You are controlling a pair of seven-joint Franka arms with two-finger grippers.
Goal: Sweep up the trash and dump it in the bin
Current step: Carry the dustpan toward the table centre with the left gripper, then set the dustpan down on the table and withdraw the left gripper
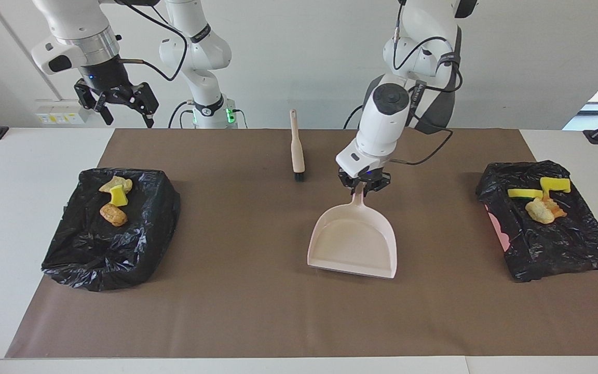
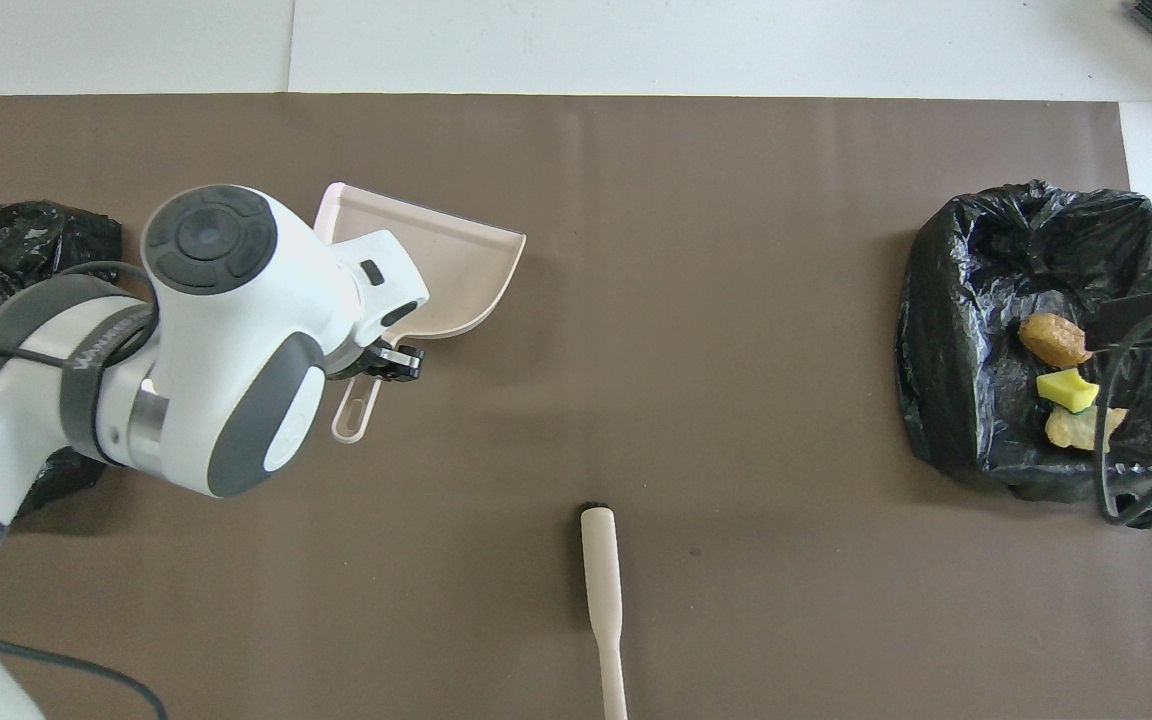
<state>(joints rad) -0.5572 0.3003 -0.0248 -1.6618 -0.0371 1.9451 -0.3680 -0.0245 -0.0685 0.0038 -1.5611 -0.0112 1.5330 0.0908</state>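
My left gripper is going to release the pink dustpan on the brown mat straight [image 2: 597, 278] beyond the cream-handled brush. The dustpan is now still held above the brown mat.
My left gripper [image 1: 364, 183] is shut on the handle of the pink dustpan [image 1: 353, 239]. The dustpan is held above the brown mat, its mouth pointing away from the robots, and its pan looks empty. In the overhead view the left arm covers part of the dustpan [image 2: 456, 265]. The trash lies in two black-bagged bins. The bin [image 1: 107, 244] at the right arm's end holds a tan, a yellow [image 1: 118, 196] and a brown scrap. The bin [image 1: 553, 244] at the left arm's end holds yellow [image 1: 525, 194], cream and orange scraps. My right gripper [image 1: 128, 122] is open, raised and empty at its own end.
A cream-handled brush [image 1: 297, 150] lies on the mat [image 1: 236, 311] nearer to the robots than the dustpan; it also shows in the overhead view [image 2: 604, 590]. White table [image 1: 18, 171] borders the mat at both ends.
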